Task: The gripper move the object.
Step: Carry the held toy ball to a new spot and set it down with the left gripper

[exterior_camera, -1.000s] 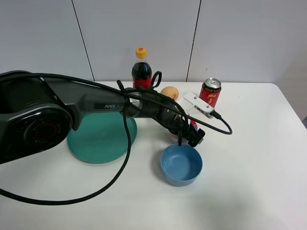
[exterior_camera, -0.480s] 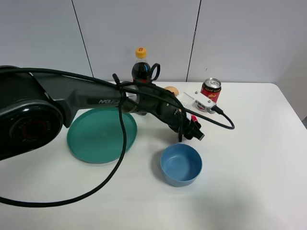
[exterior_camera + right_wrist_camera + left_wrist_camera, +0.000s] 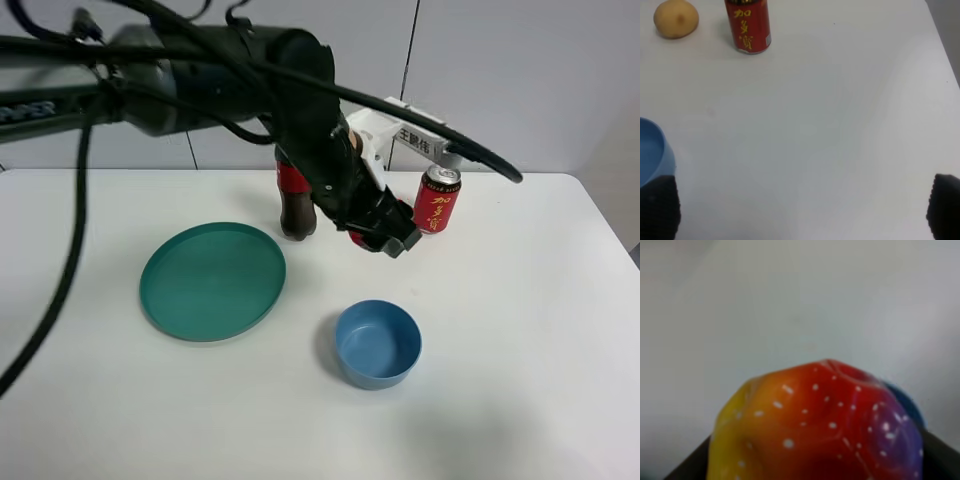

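Note:
The robot's left gripper should release the mottled ball just behind the middle of the teal plate [image 3: 203,265]. The ball now hangs high above the table.
My left gripper [image 3: 388,236] hangs high above the table, between the cola bottle and the red can, on a thick black arm with a white camera block. It is shut on the object, a rough ball mottled red, yellow and blue-purple [image 3: 820,425]. In the exterior view only a red sliver of the ball [image 3: 357,238] shows at the jaws. My right gripper [image 3: 802,212] is open and empty above bare table; its black fingertips [image 3: 660,205] show at the frame corners. It does not show in the exterior view.
A blue bowl [image 3: 377,343] sits in front of the left gripper and also shows in the right wrist view [image 3: 650,150]. A teal plate [image 3: 212,280] lies to the left. A cola bottle [image 3: 295,205] and red can [image 3: 437,200] stand behind. A tan egg-shaped thing [image 3: 676,18] lies by the can [image 3: 747,25].
My left arm has risen from table level near the bowl to well above the table, carrying the mottled ball up and slightly back. The bowl, plate, bottle and can have not moved.

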`<state>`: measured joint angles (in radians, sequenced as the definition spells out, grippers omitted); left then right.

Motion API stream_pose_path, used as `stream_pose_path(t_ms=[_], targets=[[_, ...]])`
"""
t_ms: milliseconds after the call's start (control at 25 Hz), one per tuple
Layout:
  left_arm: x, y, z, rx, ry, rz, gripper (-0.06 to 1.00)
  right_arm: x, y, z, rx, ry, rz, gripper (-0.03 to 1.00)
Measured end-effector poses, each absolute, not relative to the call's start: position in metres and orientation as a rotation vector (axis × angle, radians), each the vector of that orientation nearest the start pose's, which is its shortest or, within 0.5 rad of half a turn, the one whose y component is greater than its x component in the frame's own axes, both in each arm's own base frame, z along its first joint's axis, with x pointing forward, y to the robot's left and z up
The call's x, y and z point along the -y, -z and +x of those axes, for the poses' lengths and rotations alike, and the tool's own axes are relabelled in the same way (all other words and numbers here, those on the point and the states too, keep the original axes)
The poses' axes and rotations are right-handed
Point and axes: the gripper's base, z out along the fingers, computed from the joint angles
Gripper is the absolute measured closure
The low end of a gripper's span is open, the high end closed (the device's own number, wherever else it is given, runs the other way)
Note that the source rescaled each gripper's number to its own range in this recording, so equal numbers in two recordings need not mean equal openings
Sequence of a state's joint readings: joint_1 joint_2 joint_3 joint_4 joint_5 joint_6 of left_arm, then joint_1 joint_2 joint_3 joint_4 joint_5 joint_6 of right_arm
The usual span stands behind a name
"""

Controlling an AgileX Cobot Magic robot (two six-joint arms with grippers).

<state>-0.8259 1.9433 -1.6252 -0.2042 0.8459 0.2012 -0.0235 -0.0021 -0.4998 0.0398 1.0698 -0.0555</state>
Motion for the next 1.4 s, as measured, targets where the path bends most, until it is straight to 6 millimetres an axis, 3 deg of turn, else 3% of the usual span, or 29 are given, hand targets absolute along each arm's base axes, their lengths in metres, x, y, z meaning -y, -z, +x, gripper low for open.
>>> stream_pose_path(t_ms=[240,480,720,880,1160,1400], targets=[[0.292,-0.28,0.265,-2.497,0.435,1.19,0.88,-0.003,-0.277,-0.006,-2.051,0.001,-0.035,-0.03],[0.232,-0.27,0.269,-2.516,0.368,0.998,0.88,-0.003,-0.277,-0.006,-2.051,0.001,-0.035,-0.03],[0.167,-0.233,0.286,-2.485,0.238,0.763,0.88,-0.003,-0.277,-0.006,-2.051,0.001,-0.035,-0.03],[0.139,-0.203,0.292,-2.439,0.167,0.675,0.88,-0.003,-0.277,-0.006,-2.051,0.001,-0.035,-0.03],[0.116,-0.162,0.296,-2.382,0.121,0.586,0.88,-0.003,-0.277,-0.006,-2.051,0.001,-0.035,-0.03],[0.117,-0.127,0.303,-2.379,0.11,0.58,0.88,-0.003,-0.277,-0.006,-2.051,0.001,-0.035,-0.03]])
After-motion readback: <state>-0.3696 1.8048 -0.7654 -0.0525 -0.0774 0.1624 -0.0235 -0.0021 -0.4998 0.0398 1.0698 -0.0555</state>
